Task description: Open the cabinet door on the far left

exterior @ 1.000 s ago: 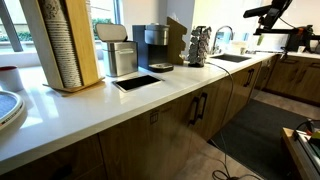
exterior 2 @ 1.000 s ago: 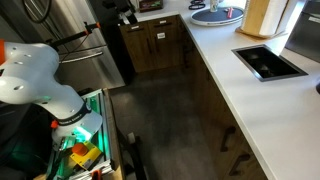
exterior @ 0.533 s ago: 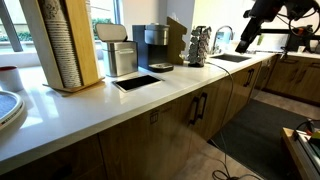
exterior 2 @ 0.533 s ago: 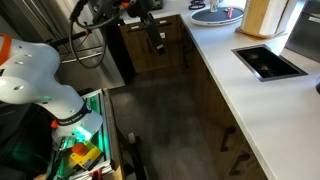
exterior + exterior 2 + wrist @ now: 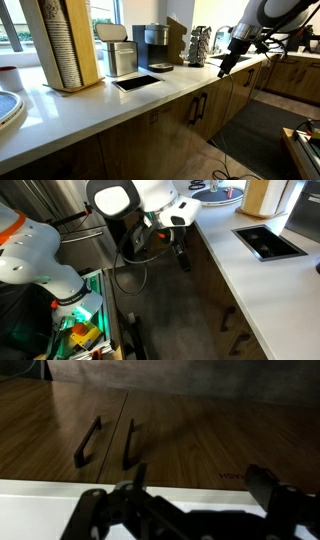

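Observation:
The cabinet door nearer the inset black tray and farther from the sink has a black bar handle. Next, my gripper closes on the black bar handle's upper end (image 5: 196,100) (image 5: 127,464).
In the wrist view two medium-brown wood doors meet at a seam, each with a slim black bar handle: one door (image 5: 45,430) with its handle (image 5: 88,442), the matching door (image 5: 210,440) with its handle (image 5: 128,445). I cannot tell which is the far-left cabinet door. The white countertop edge (image 5: 60,495) runs along the bottom, so this view stands upside down. My gripper (image 5: 198,485) is open and empty. In both exterior views the gripper (image 5: 224,66) (image 5: 182,262) hangs in the aisle beside the counter, above the paired handles (image 5: 197,108).
The white counter (image 5: 120,100) carries a coffee machine (image 5: 153,48), a metal canister (image 5: 120,55), a cup stack (image 5: 62,45) and an inset black tray (image 5: 137,82). A sink (image 5: 232,57) lies further along. A dark mat (image 5: 260,135) covers the floor; a yellow emergency-stop box (image 5: 80,330) stands near the robot base.
The arm has swung in from over the aisle toward the counter, and the gripper now hangs lower, close in front of the cabinet fronts.

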